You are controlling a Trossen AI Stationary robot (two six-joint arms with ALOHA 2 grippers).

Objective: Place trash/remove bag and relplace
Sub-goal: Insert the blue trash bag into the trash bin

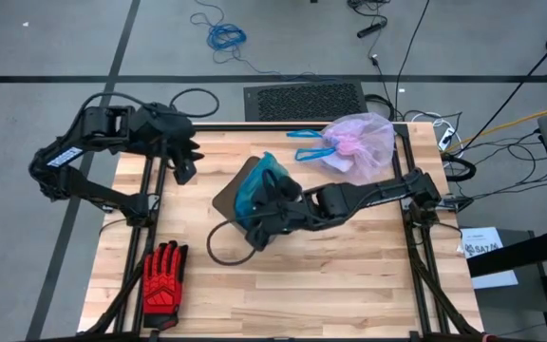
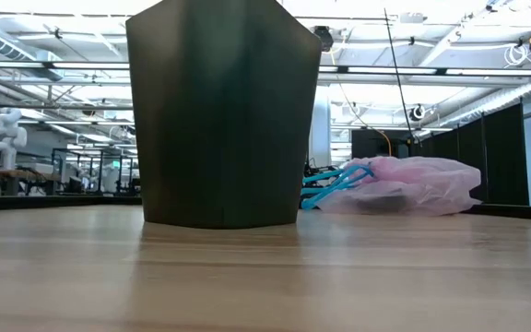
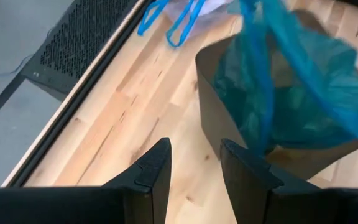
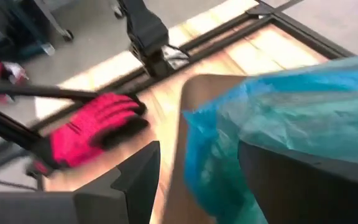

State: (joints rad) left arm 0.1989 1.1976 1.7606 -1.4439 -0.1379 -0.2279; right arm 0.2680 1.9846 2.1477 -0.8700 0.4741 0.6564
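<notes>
The teal bag is sagging inside the bin's rim, so the robot's right gripper should pinch the bag's edge [image 4: 199,134] and lift it to within reach of the left gripper.
A dark bin [image 1: 226,198] [image 2: 224,120] stands mid-table with a teal-blue plastic bag [image 1: 259,179] [image 3: 291,93] in its mouth. The bag, pale pink and bulging, [image 1: 361,142] [image 2: 404,184] lies on the table's far right part, with teal loops [image 1: 307,152] beside it. The trash does not show. My right gripper [image 1: 254,231] [image 4: 197,186] is open at the bin's near rim, the teal plastic [image 4: 278,112] between its fingers. My left gripper [image 1: 186,169] [image 3: 194,171] hangs open above the table's far left part, with only bare wood between its fingers. My right gripper has its fingers on either side of the teal bag's edge [image 4: 210,155] at the bin's rim, slanting down from the table's right. One finger [image 4: 303,180] stands in front of the plastic. Whether it touches the plastic, I cannot tell.
A red-and-black work glove [image 1: 162,280] [image 4: 86,130] lies at the table's near left corner. Dark frame rails [image 1: 150,190] run along both sides of the table. A black perforated mat [image 1: 304,100] lies on the floor behind the far edge.
</notes>
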